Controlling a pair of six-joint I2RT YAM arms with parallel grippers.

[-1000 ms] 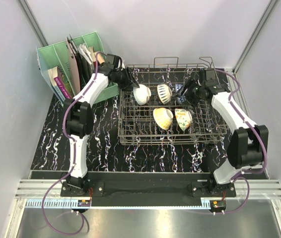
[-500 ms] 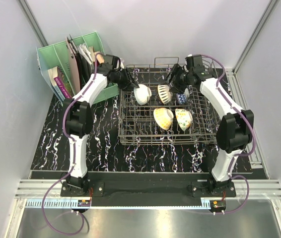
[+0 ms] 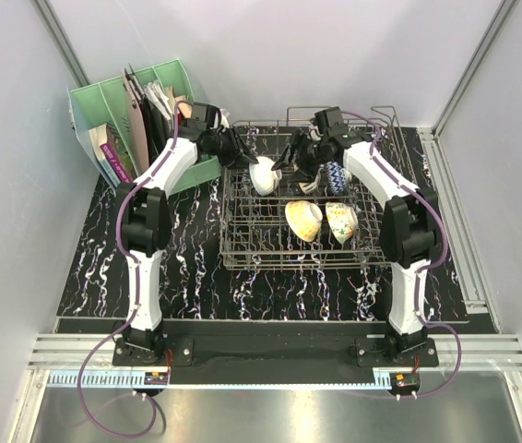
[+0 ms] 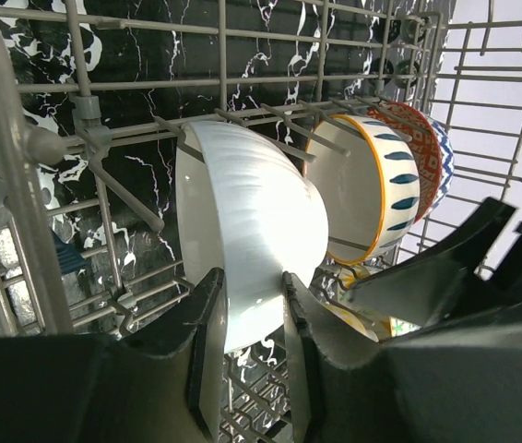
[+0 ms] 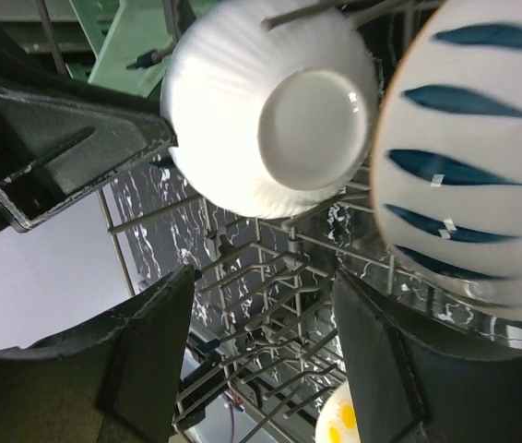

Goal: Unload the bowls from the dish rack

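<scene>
My left gripper's fingers straddle the cream-white bowl's curved outside, so next I open them and pinch its thin rim [image 4: 213, 203] with one finger inside before lifting.
The grey wire dish rack [image 3: 243, 242] holds several bowls on edge. My left gripper [image 3: 245, 153] reaches in from the back left. In the left wrist view its jaws [image 4: 252, 277] are open around the rim of the cream-white ribbed bowl [image 4: 252, 221]. My right gripper [image 3: 290, 159] hangs open just right of that bowl [image 3: 263, 175], beside the dark-striped bowl [image 3: 305, 175]. In the right wrist view its jaws [image 5: 263, 277] hold only rack tines between them, with the white bowl's foot [image 5: 312, 115] above and the striped bowl [image 5: 464, 157] to the right.
A blue-and-white bowl [image 3: 335, 173] stands right of the striped one. A tan-yellow bowl [image 3: 303, 220] and a floral bowl [image 3: 340, 221] sit in the front row. A green file holder [image 3: 123, 120] with books stands at back left. The black marbled mat [image 3: 187, 268] lies under the rack.
My right arm has swung left along the rack's back row, from the right side to beside the striped bowl. My left jaws are still open around the white bowl's rim.
</scene>
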